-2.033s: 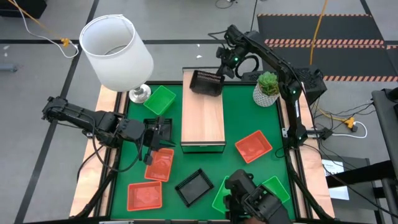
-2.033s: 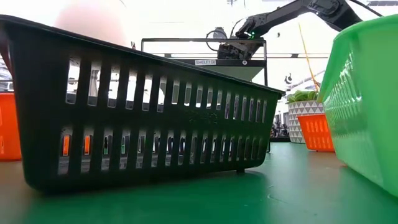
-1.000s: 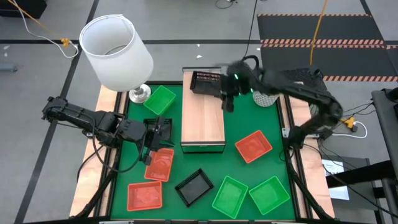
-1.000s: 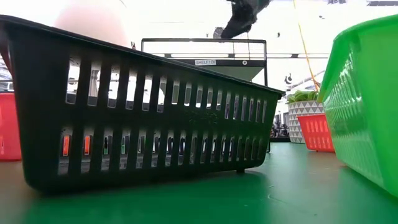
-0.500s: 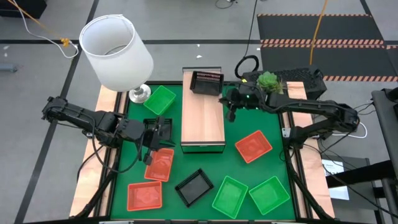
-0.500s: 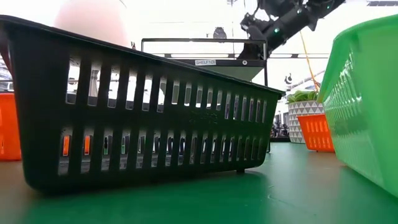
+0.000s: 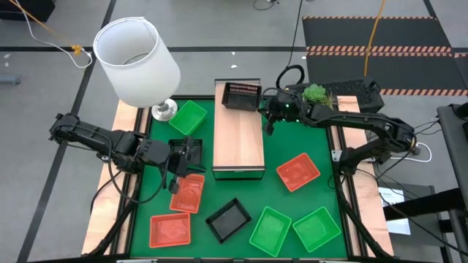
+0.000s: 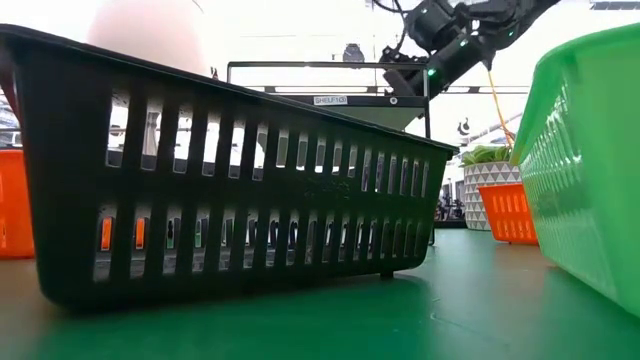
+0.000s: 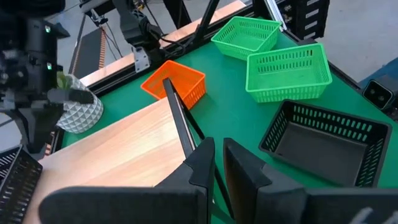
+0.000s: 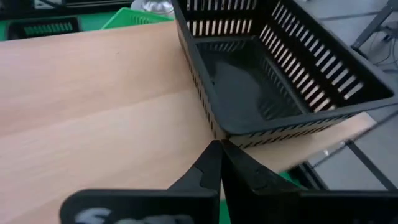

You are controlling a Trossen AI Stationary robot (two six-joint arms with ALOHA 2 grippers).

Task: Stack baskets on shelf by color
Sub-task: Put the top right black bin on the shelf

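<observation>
Next, I will lower my left gripper to the orange basket beneath it and close it on the basket's rim (image 7: 174, 196) facing my left arm's base.
The shelf (image 7: 239, 139) is a light-wood board in mid-table. One black basket (image 7: 243, 96) sits flat on its far end, also in the right wrist view (image 10: 267, 74). My right gripper (image 7: 265, 122) is shut and hovers at the shelf's right edge, just short of that basket's near wall (image 10: 214, 132). My left gripper (image 7: 188, 152) is slightly open and waits left of the shelf, above an orange basket (image 7: 186, 194). On the green mat lie another orange basket (image 7: 170, 229), a black one (image 7: 229, 219), two green ones (image 7: 270, 231) (image 7: 316, 226), an orange one (image 7: 297, 172) and a green one (image 7: 189, 117).
A white lamp (image 7: 139, 62) stands at the table's far left corner. A potted plant (image 7: 316, 98) stands at the far right, under my right arm. Pale wooden planks (image 7: 124, 183) border the mat. In the low view a black basket (image 8: 230, 170) fills the foreground.
My right arm has swung toward the front, with its elbow now out past the table's right side. Its shut gripper has come forward by the shelf's right edge, from the black basket's far right corner to its near side. That basket has kept its place on the shelf's far end.
</observation>
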